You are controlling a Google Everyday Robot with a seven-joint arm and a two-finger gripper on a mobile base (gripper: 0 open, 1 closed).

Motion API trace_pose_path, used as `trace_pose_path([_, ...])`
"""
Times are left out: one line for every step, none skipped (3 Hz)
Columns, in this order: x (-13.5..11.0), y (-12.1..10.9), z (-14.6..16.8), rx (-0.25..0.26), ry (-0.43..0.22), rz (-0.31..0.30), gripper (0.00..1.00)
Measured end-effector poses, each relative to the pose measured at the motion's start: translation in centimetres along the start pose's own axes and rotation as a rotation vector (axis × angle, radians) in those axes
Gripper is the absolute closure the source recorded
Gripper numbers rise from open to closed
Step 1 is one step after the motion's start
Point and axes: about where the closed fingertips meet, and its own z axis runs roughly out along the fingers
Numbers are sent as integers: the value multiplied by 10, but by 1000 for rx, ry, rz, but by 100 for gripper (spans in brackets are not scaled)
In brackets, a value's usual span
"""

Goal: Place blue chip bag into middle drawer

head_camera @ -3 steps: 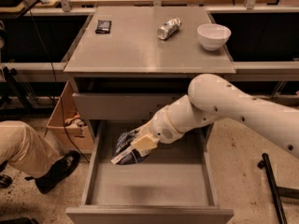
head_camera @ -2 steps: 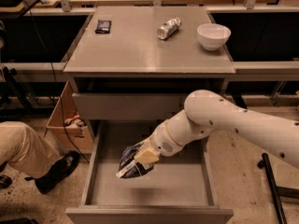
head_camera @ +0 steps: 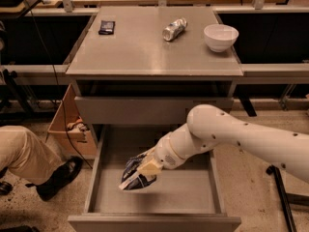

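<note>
My gripper is to release the blue chip bag on the drawer's grey bottom (head_camera: 141, 177), a little off the center toward the cardboard box side.
The blue chip bag (head_camera: 133, 175) is dark blue foil with pale edges. My gripper (head_camera: 145, 170) is shut on the bag and holds it inside the open middle drawer (head_camera: 203, 197), over the left part of its flat grey bottom and close to it. I cannot tell whether the bag touches the bottom. My white arm reaches in from the right. The tan fingers (head_camera: 150, 166) lie over the bag's upper right side.
On the cabinet top (head_camera: 140, 52) lie a small flat black object (head_camera: 106, 27), a crushed silver can (head_camera: 174, 29) and a white bowl (head_camera: 220, 36). The shut upper drawer front (head_camera: 130, 111) is just above. A person's leg and black shoe (head_camera: 53, 178) and a cardboard box (head_camera: 67, 124) are at the left.
My gripper has carried the bag down and a little left, deeper into the open drawer and closer to its bottom.
</note>
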Motion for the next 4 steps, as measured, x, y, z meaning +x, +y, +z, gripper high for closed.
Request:
trace_pose_path([31,-21,35,5,-19,22,100])
trace_pose_path([61,-48,75,-2,-58,53,100])
trace_pose_path([86,-84,117,-1,-107,88,100])
trace_pose_path([96,-104,139,-2,-131,106,100])
